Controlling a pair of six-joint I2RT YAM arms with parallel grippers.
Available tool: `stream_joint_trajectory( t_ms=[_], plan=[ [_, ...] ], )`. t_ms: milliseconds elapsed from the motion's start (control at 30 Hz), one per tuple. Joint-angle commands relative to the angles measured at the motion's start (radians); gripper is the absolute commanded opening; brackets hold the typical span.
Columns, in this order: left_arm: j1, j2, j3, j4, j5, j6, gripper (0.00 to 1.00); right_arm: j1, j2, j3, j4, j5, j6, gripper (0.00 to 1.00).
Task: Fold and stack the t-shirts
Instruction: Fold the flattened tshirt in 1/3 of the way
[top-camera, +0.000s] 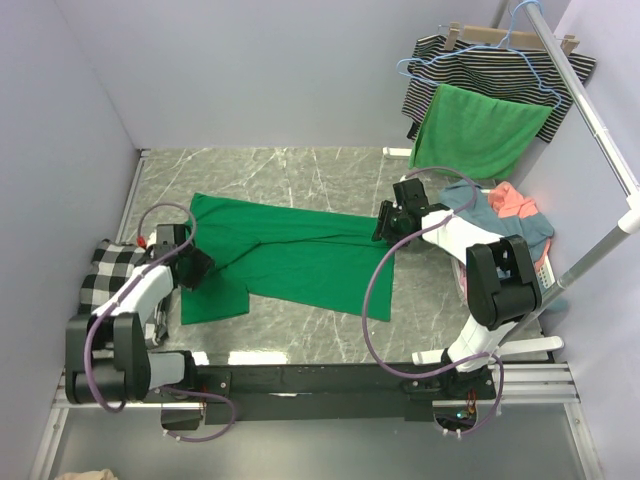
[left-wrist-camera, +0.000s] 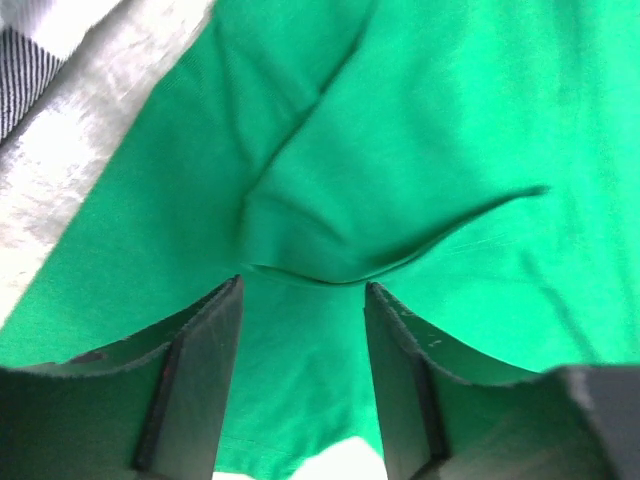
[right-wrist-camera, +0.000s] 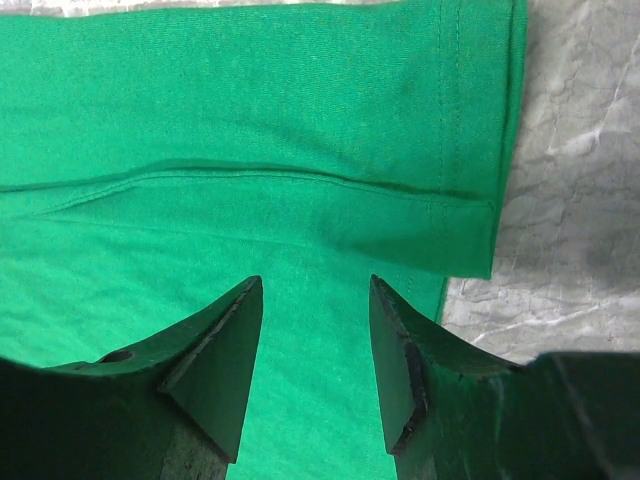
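Note:
The folded edge of the emerald green t-shirt slants toward the front by the sleeve, so my left gripper needs to grab the slanted edge farther in and pull (top-camera: 237, 256) it toward the back.
An emerald green t-shirt (top-camera: 300, 262) lies spread across the marble table, partly folded lengthwise, one sleeve hanging toward the front left. My left gripper (top-camera: 193, 266) is open, just above the shirt's left part; its fingers (left-wrist-camera: 205, 380) straddle a sleeve fold (left-wrist-camera: 300, 250). My right gripper (top-camera: 386, 224) is open over the shirt's right end; its fingers (right-wrist-camera: 415, 370) stand above flat cloth near the hem (right-wrist-camera: 480, 120). A dusty blue and coral heap of shirts (top-camera: 505, 212) lies at the right, behind the right arm.
A black-and-white checked cloth (top-camera: 112, 268) lies at the left table edge. A striped garment (top-camera: 480, 62) and a brighter green cloth (top-camera: 480, 130) hang on hangers from a white rail (top-camera: 590, 110) at the back right. Grey walls close in left and back.

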Motion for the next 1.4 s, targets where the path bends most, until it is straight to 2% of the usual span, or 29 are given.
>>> stream_joint_trajectory(
  t_ms=[0,167,467,767,900,1033,1133,1233,1267,1367],
  plan=[
    [0.004,-0.093,-0.016,0.06,-0.054,-0.075,0.59,0.004,-0.035,-0.009,0.0,-0.003,-0.017,0.54],
    [0.012,-0.089,-0.043,0.103,-0.015,-0.128,0.58,0.004,-0.028,-0.009,0.003,-0.012,-0.016,0.54],
    [0.012,0.017,-0.081,0.244,0.122,-0.19,0.56,0.004,-0.022,-0.016,0.002,-0.011,-0.022,0.54],
    [0.004,0.071,-0.066,0.28,0.123,-0.225,0.58,0.004,-0.018,-0.013,-0.003,-0.011,-0.028,0.54],
    [-0.039,0.031,-0.004,0.194,0.024,-0.153,0.59,0.004,-0.015,-0.014,-0.002,-0.012,-0.028,0.54],
    [-0.093,-0.012,0.118,0.052,-0.099,0.011,0.62,0.003,-0.001,-0.013,0.003,-0.026,-0.027,0.54],
    [-0.113,-0.021,0.169,0.01,-0.168,0.132,0.66,0.004,0.008,-0.009,0.008,-0.035,-0.027,0.54],
    [-0.116,-0.018,0.175,0.037,-0.167,0.244,0.7,0.004,0.018,-0.005,0.009,-0.046,-0.027,0.54],
    [-0.116,-0.009,0.178,0.036,-0.171,0.26,0.77,0.007,0.022,-0.002,0.006,-0.047,-0.028,0.54],
    [-0.116,0.048,0.212,0.013,-0.158,0.313,0.75,0.006,0.021,0.003,0.002,-0.046,-0.033,0.54]
  ],
)
